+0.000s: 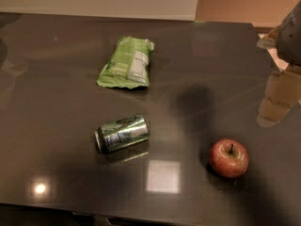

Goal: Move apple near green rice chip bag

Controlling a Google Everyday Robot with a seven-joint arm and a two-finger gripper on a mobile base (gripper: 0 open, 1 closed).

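Note:
My gripper should close around the sides of the red apple (229, 158), because the apple must go near the green rice chip bag.
The red apple (228, 157) with yellowish patches and a dark stem stands on the dark table (56, 88), front right. The light-green rice chip bag (126, 63) lies flat at the back middle, its white label panel facing up. My gripper (278, 100) hangs at the right edge of the camera view, above the table and up and to the right of the apple, apart from it. It is far from the bag.
A green metallic drink can (122, 133) lies on its side between the bag and the table's front edge, left of the apple. The table's right edge runs just behind the gripper. A pale wall stands behind the table.

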